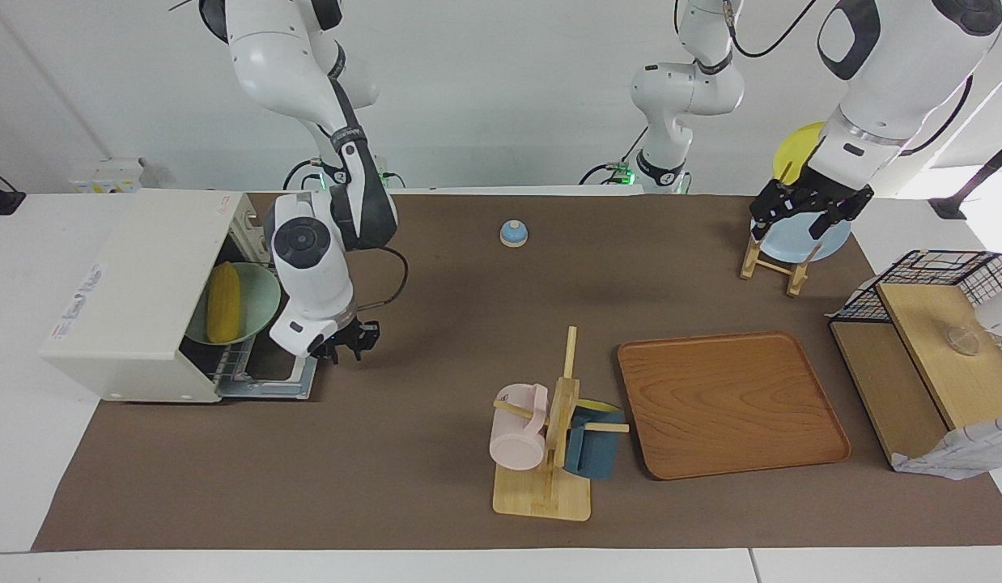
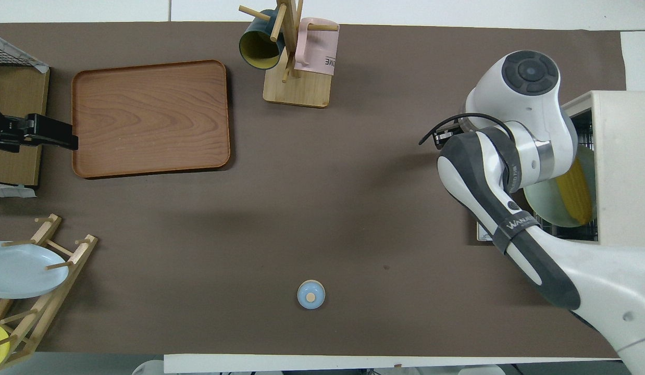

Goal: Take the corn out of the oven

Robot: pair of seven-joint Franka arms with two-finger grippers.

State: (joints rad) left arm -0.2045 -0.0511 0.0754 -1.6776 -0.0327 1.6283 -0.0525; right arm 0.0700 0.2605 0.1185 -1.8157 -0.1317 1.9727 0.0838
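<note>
The robot's right gripper will next take hold of the pale green plate's outward edge (image 2: 527,199), because the plate carries the corn out of the oven.
The corn (image 1: 223,301) lies on a pale green plate (image 1: 262,295) on the rack inside the cream-white oven (image 1: 137,283) at the right arm's end of the table. The oven door (image 1: 266,380) hangs open and down. The corn (image 2: 577,190) also shows in the overhead view, partly covered by the right arm. My right gripper (image 1: 351,344) is open and empty, low in front of the oven, just beside the open door's edge. My left gripper (image 1: 788,229) is open and empty, raised near the wooden tray, waiting.
A wooden dish rack (image 1: 772,263) holds a light blue plate (image 1: 800,239) and a yellow plate (image 1: 796,146). A wooden tray (image 1: 728,405), a mug tree (image 1: 554,429) with pink and blue mugs, a small blue knob (image 1: 513,233) and a wire shelf (image 1: 930,356) are on the mat.
</note>
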